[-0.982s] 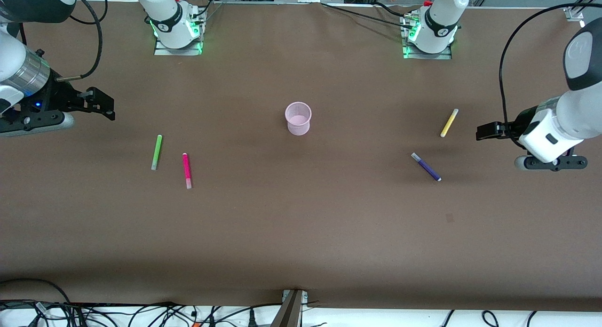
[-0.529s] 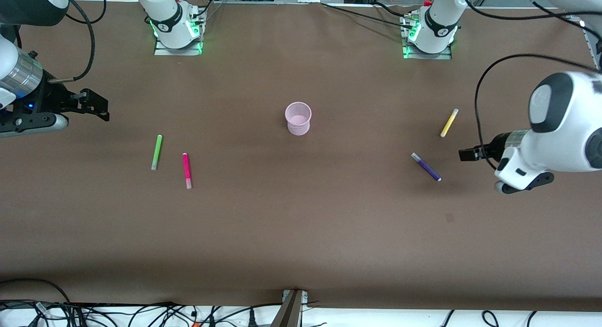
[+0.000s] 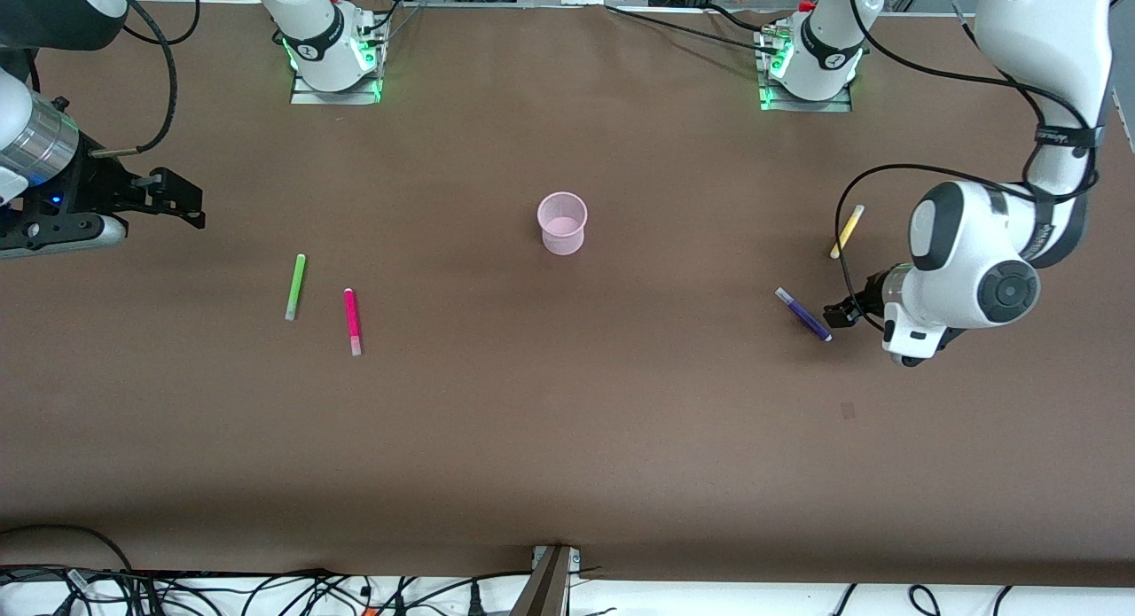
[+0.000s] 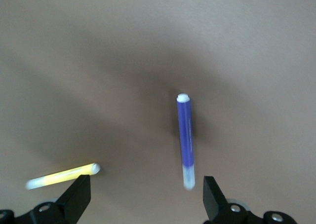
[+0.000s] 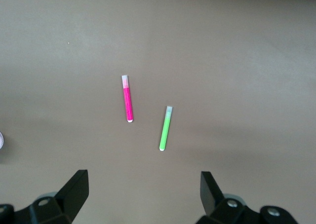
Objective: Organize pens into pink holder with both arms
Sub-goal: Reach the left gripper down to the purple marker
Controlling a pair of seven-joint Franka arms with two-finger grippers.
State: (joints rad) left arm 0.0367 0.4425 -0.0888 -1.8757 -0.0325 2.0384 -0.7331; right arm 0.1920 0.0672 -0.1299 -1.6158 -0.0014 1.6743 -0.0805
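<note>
Next, I move my left gripper to the dark purple pen beside the yellow pen and close it on the middle of its body (image 3: pixel 810 320) (image 4: pixel 185 135).
The pink holder (image 3: pixel 562 223) stands upright mid-table. The dark purple pen (image 3: pixel 803 314) and the yellow pen (image 3: pixel 847 230) lie toward the left arm's end. The green pen (image 3: pixel 294 286) and the magenta-pink pen (image 3: pixel 352 321) lie toward the right arm's end. My left gripper (image 3: pixel 836 316) is open and empty, low over the table just beside the purple pen (image 4: pixel 185 139); the yellow pen (image 4: pixel 63 175) shows near one finger. My right gripper (image 3: pixel 188 206) is open and empty, held above the table's end, with the magenta-pink pen (image 5: pixel 127 98) and green pen (image 5: pixel 165 128) in its wrist view.
The arm bases (image 3: pixel 332 53) stand at the table's edge farthest from the front camera. Cables (image 3: pixel 266 589) lie along the white strip at the near edge. A small mount (image 3: pixel 551 576) sits at the near edge's middle.
My left arm swung in from the table's end and lowered its gripper beside the purple pen. My right gripper drew back slightly toward its end. No pen moved.
</note>
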